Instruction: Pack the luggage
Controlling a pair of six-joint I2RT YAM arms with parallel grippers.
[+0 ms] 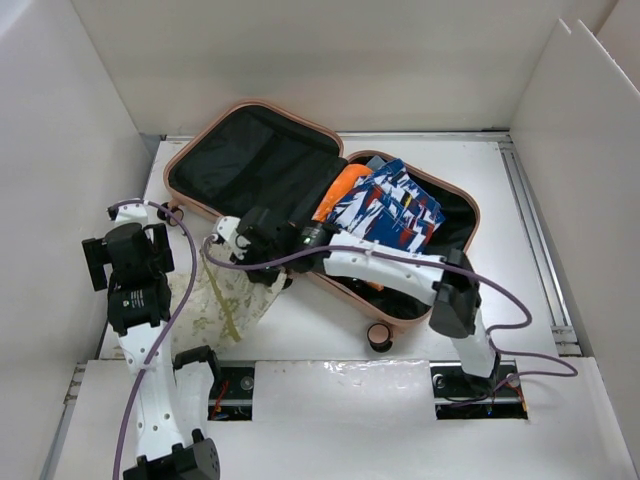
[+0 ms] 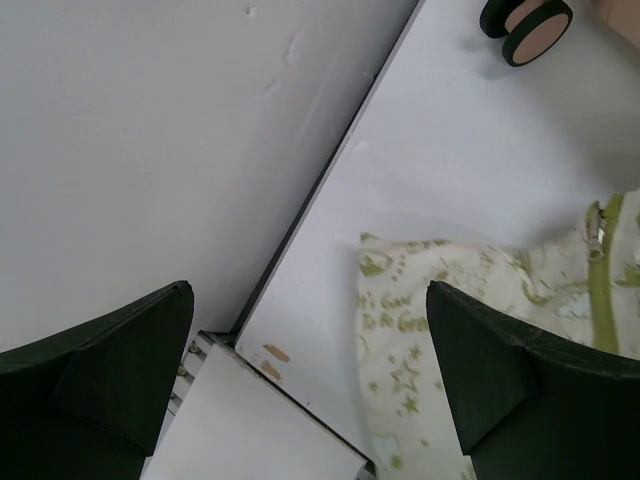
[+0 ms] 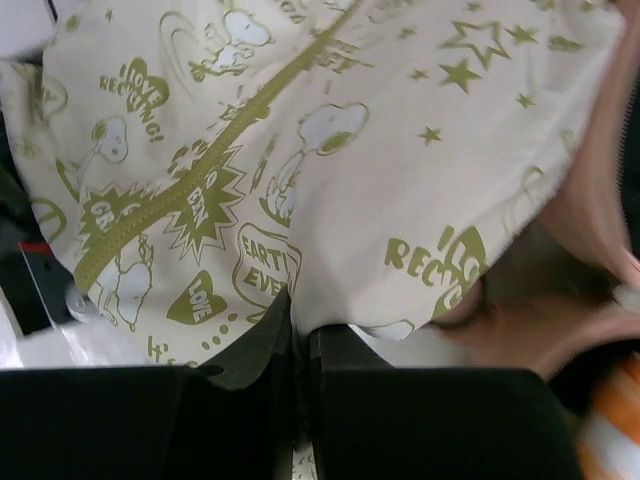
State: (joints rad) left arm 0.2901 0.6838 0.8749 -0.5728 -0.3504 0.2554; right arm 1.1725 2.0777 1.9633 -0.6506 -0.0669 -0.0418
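My right gripper should set the cream pouch, now hanging down beside the pink shell, on the blue, white and red patterned item point(image 1: 402, 236) in the luggage.
The luggage point(image 1: 245, 165), a salmon-pink clamshell case with black lining, lies open in the middle of the table. Its right half holds a blue, white and red patterned item point(image 1: 390, 210) and an orange item point(image 1: 340, 190). My right arm reaches left across the case. My right gripper point(image 1: 222, 240) point(image 3: 300, 335) is shut on the edge of a cream pouch with green cartoon print point(image 1: 225, 295) point(image 3: 330, 150), which hangs down to the table beside the case's pink shell point(image 3: 600, 230). My left gripper point(image 1: 128, 255) point(image 2: 310, 290) is open and empty above the table's left edge, with the pouch point(image 2: 470, 300) just to its right.
White walls enclose the table on the left point(image 1: 60, 150), back and right. A luggage wheel point(image 1: 379, 336) sticks out at the case's near edge, and another wheel point(image 2: 525, 25) shows in the left wrist view. A raised white panel point(image 2: 250, 430) borders the table's near-left corner.
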